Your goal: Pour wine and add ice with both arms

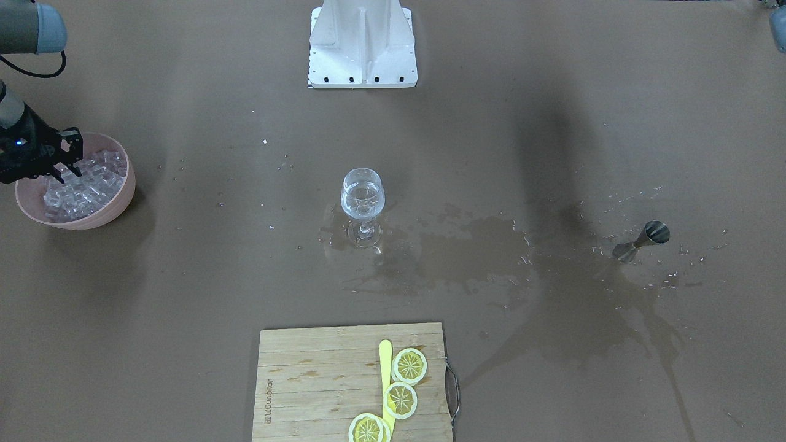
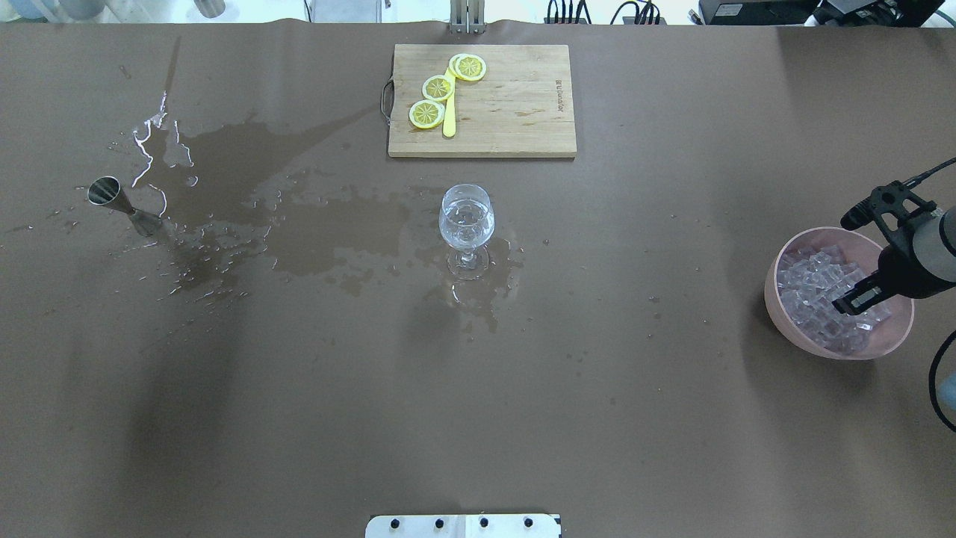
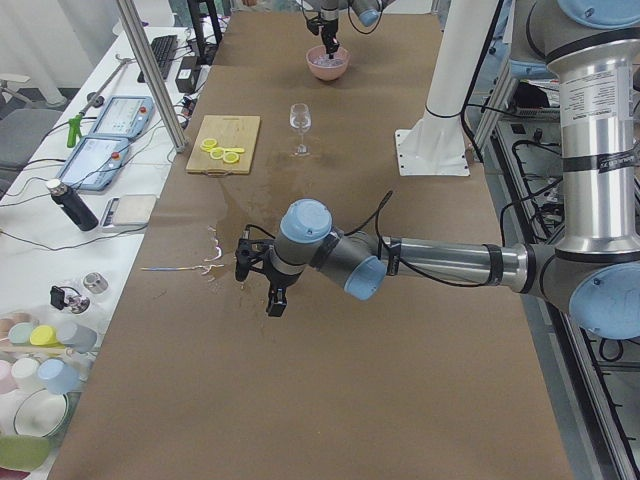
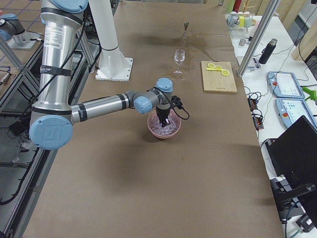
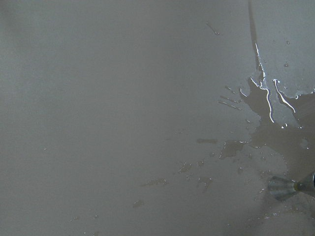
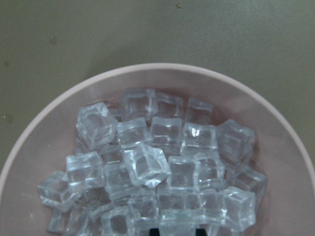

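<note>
Next, I release the ice cube with my right gripper in the clear wine inside the stemmed glass [image 1: 363, 197].
A stemmed glass [image 1: 362, 196] stands mid-table with a little clear wine in it; it also shows in the overhead view [image 2: 467, 220]. A pink bowl [image 1: 120, 202] holds a heap of ice cubes [image 1: 83, 187]. My right gripper [image 1: 67, 174] dips into that heap [image 2: 848, 302]. In the right wrist view its fingertips [image 6: 155, 231] bracket one ice cube at the bottom edge. My left gripper [image 3: 272, 300] hovers above the table near the steel jigger [image 2: 123, 205]. It shows only in the left side view, so I cannot tell whether it is open or shut.
A wide wet spill [image 2: 299, 224] spreads between the jigger and the glass. A wooden cutting board [image 2: 515, 112] with lemon slices [image 2: 438, 87] and a yellow knife lies beyond the glass. The white base block [image 1: 362, 49] stands on my side.
</note>
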Robot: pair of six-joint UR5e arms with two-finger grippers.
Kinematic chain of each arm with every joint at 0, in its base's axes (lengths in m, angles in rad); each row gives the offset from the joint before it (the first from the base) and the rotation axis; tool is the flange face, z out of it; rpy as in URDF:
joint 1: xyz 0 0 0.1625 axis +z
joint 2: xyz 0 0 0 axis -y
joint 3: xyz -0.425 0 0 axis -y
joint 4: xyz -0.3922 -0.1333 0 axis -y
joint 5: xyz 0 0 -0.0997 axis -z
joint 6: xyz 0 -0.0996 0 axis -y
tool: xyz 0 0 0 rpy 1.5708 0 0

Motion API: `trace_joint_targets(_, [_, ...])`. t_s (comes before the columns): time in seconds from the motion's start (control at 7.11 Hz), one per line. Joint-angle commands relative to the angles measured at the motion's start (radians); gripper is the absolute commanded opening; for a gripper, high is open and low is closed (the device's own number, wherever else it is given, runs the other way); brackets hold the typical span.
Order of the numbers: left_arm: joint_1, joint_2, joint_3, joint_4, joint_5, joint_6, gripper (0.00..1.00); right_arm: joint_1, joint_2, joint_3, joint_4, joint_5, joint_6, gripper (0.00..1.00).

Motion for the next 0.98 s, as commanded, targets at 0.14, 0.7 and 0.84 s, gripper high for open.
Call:
trace_joint_targets(0.14, [0.000, -0.002, 0.001, 0.000, -0.001, 0.000, 0.98, 0.050, 0.072, 0.162, -0.219, 0.023, -0.008, 0.00])
trace_joint_targets(0.7, [-0.002, 0.016, 0.003, -0.006, -0.013, 0.000, 0.98, -0.179, 0.458, 0.189, -0.360, 0.022, 0.487, 0.00])
trace_joint_targets(0.84, [0.000, 0.014, 0.012, -0.006, -0.013, 0.000, 0.98, -0.243, 0.566, 0.167, -0.383, -0.013, 0.617, 0.00])
